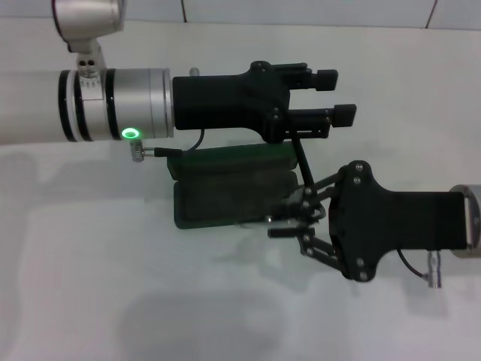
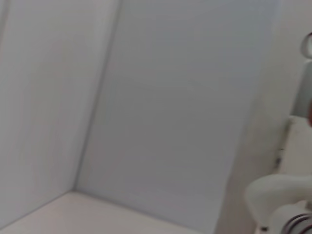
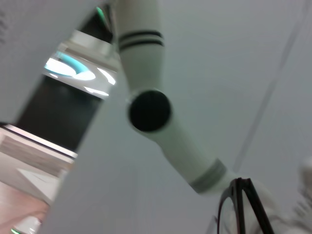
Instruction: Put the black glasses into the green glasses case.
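Observation:
Next, I let go of the black glasses with my right gripper inside the bottom half of the green glasses case [image 1: 238,201], below its raised lid.
The green glasses case [image 1: 225,197] lies open on the white table, with its lid [image 1: 233,159] standing up at the far side. My right gripper [image 1: 288,223] is at the case's right end, shut on the black glasses [image 1: 304,162]. One thin temple arm sticks up past the lid. The glasses also show close up in the right wrist view [image 3: 240,204]. My left gripper [image 1: 336,96] hovers above and behind the case, open and empty. The left wrist view shows mostly walls.
The left arm [image 1: 113,105] stretches across the far side of the white table [image 1: 113,286], partly covering the case's lid. A white arm [image 3: 161,122] shows in the right wrist view.

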### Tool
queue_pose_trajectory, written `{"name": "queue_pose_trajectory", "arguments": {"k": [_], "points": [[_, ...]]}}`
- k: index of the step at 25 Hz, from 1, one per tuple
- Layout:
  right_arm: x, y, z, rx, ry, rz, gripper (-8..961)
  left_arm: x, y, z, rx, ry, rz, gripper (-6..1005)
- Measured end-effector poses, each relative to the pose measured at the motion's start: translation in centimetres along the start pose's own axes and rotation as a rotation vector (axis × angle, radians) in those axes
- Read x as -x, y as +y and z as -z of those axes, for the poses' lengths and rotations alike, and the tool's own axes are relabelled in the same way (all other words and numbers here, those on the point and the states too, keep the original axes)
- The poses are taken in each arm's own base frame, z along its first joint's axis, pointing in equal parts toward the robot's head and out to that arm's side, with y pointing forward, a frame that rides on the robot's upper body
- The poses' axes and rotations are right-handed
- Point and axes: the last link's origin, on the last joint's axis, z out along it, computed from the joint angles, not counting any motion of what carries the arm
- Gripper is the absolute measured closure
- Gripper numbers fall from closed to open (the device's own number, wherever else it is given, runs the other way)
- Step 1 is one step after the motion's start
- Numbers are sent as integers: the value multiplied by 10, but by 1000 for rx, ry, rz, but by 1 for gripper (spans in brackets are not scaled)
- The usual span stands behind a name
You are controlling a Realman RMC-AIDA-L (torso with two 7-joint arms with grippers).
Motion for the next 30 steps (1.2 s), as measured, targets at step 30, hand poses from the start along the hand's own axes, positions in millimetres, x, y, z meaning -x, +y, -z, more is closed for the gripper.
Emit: {"name": "queue_pose_trajectory", "arguments": {"k": [30], "points": [[-58, -15, -28, -146, 511, 77, 817, -2, -12, 77, -284, 271, -40, 312]]}}
